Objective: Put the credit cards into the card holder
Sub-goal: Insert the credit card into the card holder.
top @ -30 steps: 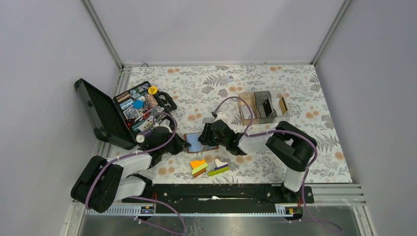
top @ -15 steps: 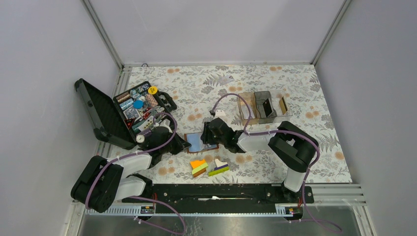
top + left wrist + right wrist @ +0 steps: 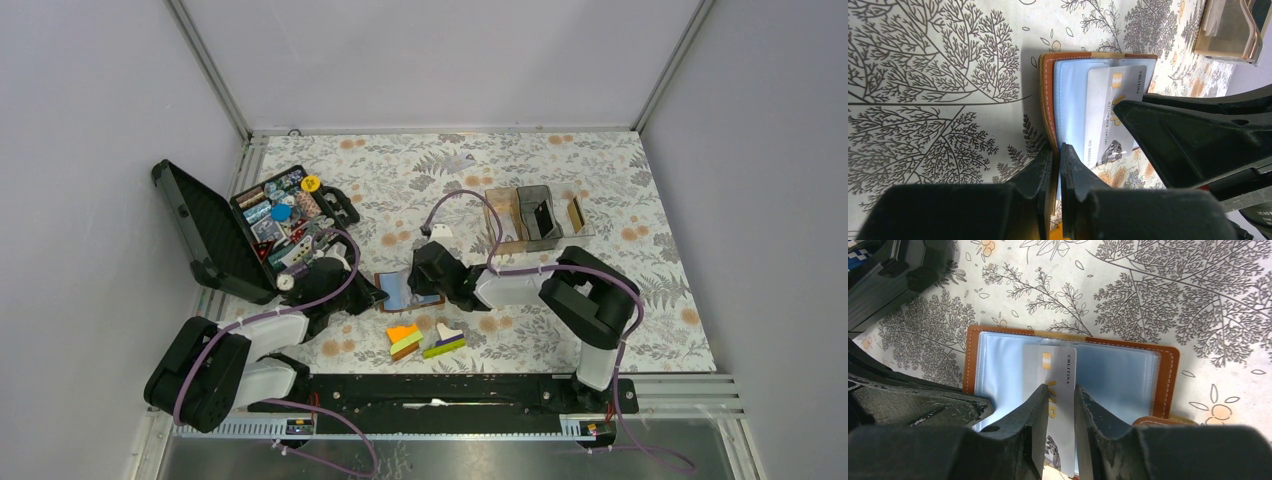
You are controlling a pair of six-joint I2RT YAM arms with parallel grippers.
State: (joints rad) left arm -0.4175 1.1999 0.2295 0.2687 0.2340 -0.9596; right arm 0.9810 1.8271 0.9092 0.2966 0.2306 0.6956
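My right gripper faces a credit card that is only partway in the pale blue sleeve, so it should open, take its exposed edge (image 3: 1072,374) and push the credit card deeper.
The brown leather card holder (image 3: 408,288) lies open on the floral cloth, its pale blue inner sleeves facing up. My left gripper (image 3: 1058,150) is shut on the card holder's (image 3: 1049,100) near brown edge. A pale grey credit card (image 3: 1058,365) with a gold chip lies flat on the sleeves, its lower end close to the holder's edge (image 3: 1168,375). My right gripper (image 3: 1060,390) stands over this card, its jaws a narrow gap apart with the card's face showing between them, clamping nothing. In the left wrist view the card (image 3: 1113,110) lies by the right gripper's black body.
An open black tool case (image 3: 215,235) full of small parts stands at the left. Orange, green and purple blocks (image 3: 420,342) lie just in front of the holder. Clear and brown compartment boxes (image 3: 535,215) with dark and tan pieces stand at the back right.
My right gripper has edged left over the holder and its jaws have narrowed. The left gripper and the holder have stayed put.
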